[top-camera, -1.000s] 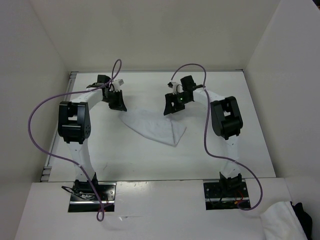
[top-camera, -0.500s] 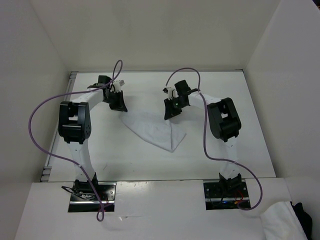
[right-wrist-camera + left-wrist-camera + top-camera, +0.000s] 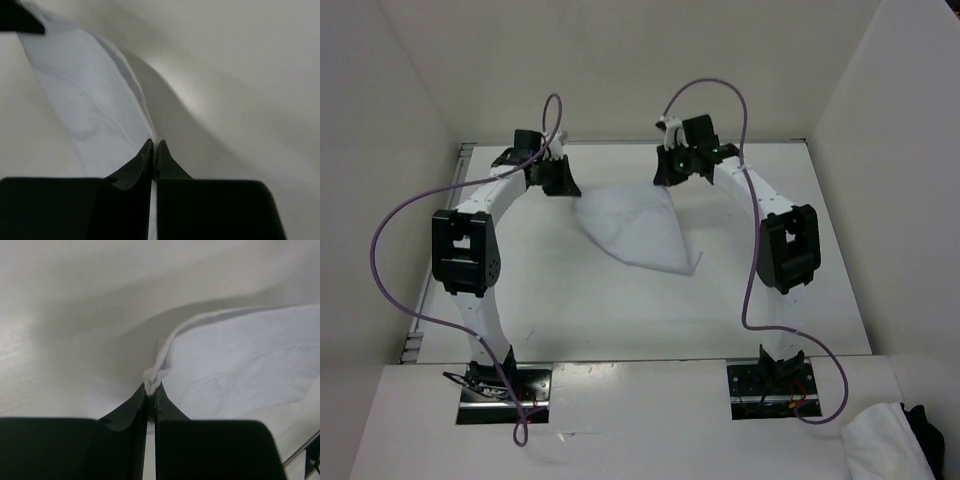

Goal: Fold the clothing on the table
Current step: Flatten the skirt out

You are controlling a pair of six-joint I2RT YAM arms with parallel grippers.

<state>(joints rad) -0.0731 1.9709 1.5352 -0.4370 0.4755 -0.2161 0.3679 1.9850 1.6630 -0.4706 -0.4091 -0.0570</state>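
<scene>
The robot's left gripper will let go of the bunched corner on the table's middle (image 3: 653, 274), by the near hanging edge of the clothing.
The clothing (image 3: 635, 228) is a thin white garment, stretched between both grippers near the far side of the table (image 3: 570, 310) and hanging to a point toward me. My left gripper (image 3: 563, 187) is shut on a bunched corner of the clothing (image 3: 235, 365), with the fabric pinched at its fingertips (image 3: 151, 388). At the opposite corner my right gripper (image 3: 672, 178) is shut on the clothing's edge (image 3: 90, 110), which runs straight into its tips (image 3: 155, 145).
White wall panels stand close on the left, right and far sides. A bulkier white cloth heap (image 3: 880, 440) with a black item (image 3: 925, 428) lies at the near right, outside the table. Purple cables (image 3: 400, 260) loop from both arms.
The right gripper closed on the garment's right corner. Both grippers moved toward the far side of the table and lifted the garment's far edge, stretching it between them.
</scene>
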